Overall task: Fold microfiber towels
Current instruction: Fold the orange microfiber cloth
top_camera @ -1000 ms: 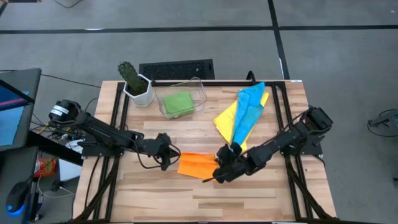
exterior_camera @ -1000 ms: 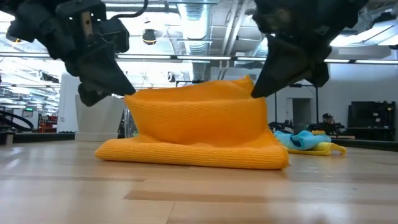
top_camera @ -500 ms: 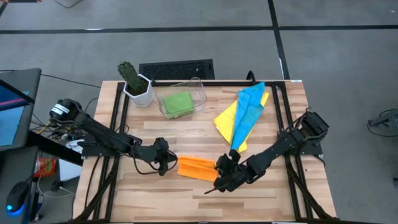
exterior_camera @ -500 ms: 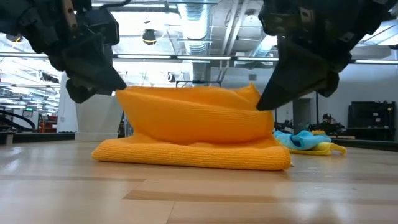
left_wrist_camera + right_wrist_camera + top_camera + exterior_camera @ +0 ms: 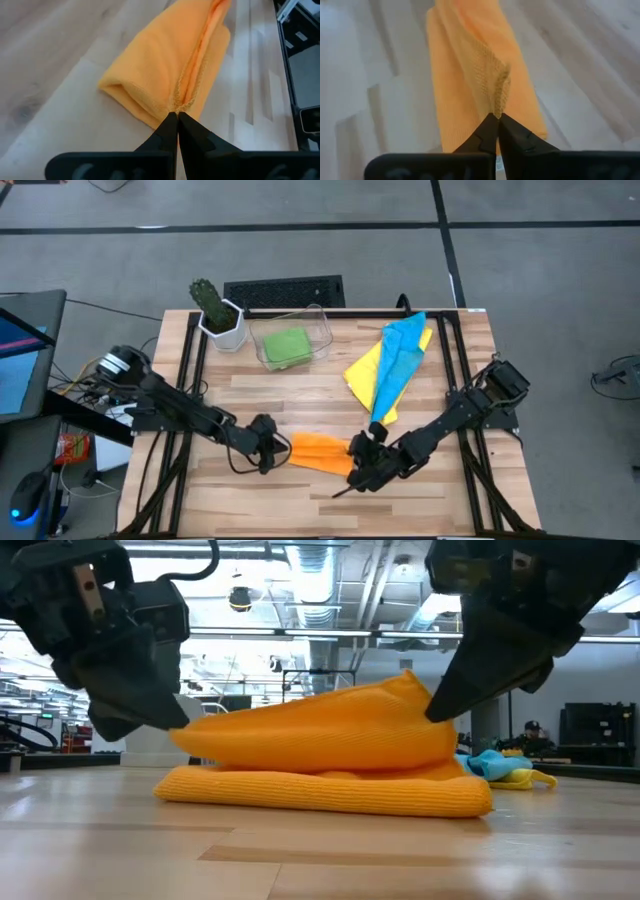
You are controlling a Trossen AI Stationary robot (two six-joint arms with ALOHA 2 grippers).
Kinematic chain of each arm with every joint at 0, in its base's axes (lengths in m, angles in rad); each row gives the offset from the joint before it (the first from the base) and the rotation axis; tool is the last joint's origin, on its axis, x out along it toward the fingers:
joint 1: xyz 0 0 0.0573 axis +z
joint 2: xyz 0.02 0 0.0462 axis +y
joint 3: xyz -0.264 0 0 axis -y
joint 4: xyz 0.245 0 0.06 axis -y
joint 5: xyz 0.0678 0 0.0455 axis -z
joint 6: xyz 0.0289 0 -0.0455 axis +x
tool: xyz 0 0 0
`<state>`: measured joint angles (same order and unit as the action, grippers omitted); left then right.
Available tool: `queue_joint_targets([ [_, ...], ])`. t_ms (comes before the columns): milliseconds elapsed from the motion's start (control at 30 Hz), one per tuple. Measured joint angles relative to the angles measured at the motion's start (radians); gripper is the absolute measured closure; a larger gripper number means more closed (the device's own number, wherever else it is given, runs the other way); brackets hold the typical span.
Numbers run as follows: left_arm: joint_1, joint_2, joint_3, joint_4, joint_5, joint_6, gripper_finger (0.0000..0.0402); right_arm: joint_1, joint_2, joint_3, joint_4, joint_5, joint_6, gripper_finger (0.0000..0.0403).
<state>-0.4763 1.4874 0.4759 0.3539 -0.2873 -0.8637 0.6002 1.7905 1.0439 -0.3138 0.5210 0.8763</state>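
Note:
I will release the upper corner of the orange towel from my left gripper on the lower layer's front corner [image 5: 291, 472] [image 5: 194, 117], towards the front edge of the table.
An orange towel [image 5: 320, 452] lies folded on the table near its front edge. My left gripper [image 5: 278, 452] is shut on its left end and my right gripper [image 5: 356, 462] on its right end. In the low view the upper layer [image 5: 320, 730] droops onto the lower layer [image 5: 320, 790], which rests flat on the wood. A blue towel [image 5: 400, 355] lies across a yellow towel [image 5: 362, 370] at the back right. A green towel [image 5: 288, 345] sits folded in a clear bin [image 5: 318, 320]. My left gripper pinches the upper layers' left corner [image 5: 175, 102] between its two fingertips, coming slanting down from the table's left. That corner is held just above the lower layer. My right gripper pinches the upper layers' right corner [image 5: 500, 106] between its fingertips, slanting down from the right. That corner stands raised above the rest of the towel.
A potted cactus [image 5: 215, 310] in a white pot stands at the back left, beside the bin. Bare wood [image 5: 330, 505] lies between the orange towel and the front edge. A dark grille [image 5: 285, 290] sits behind the table.
Both grippers have moved toward the table's near edge and down, carrying the orange towel's upper half over its lower half. The raised fold has sunk from standing tall to drooping onto the bottom layer, which stayed in place.

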Motion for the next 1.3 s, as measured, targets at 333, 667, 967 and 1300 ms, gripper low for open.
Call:
queue_joint_targets([
  [333,-0.001,0.004,0.000,0.010,0.020,-0.016,0.0401,0.028,0.000,0.000,0.008,-0.031,-0.126,0.0322],
  [667,-0.001,0.004,0.000,0.079,0.024,-0.034,0.0401,0.029,0.000,0.000,0.000,-0.106,-0.197,0.0249],
  [967,-0.044,0.004,0.000,0.111,0.028,-0.042,0.0401,0.057,-0.005,0.000,0.014,-0.111,-0.179,0.0245],
  [1300,-0.063,0.004,0.000,0.112,0.015,-0.038,0.0401,0.030,-0.005,0.000,0.270,-0.043,-0.211,0.0266],
])
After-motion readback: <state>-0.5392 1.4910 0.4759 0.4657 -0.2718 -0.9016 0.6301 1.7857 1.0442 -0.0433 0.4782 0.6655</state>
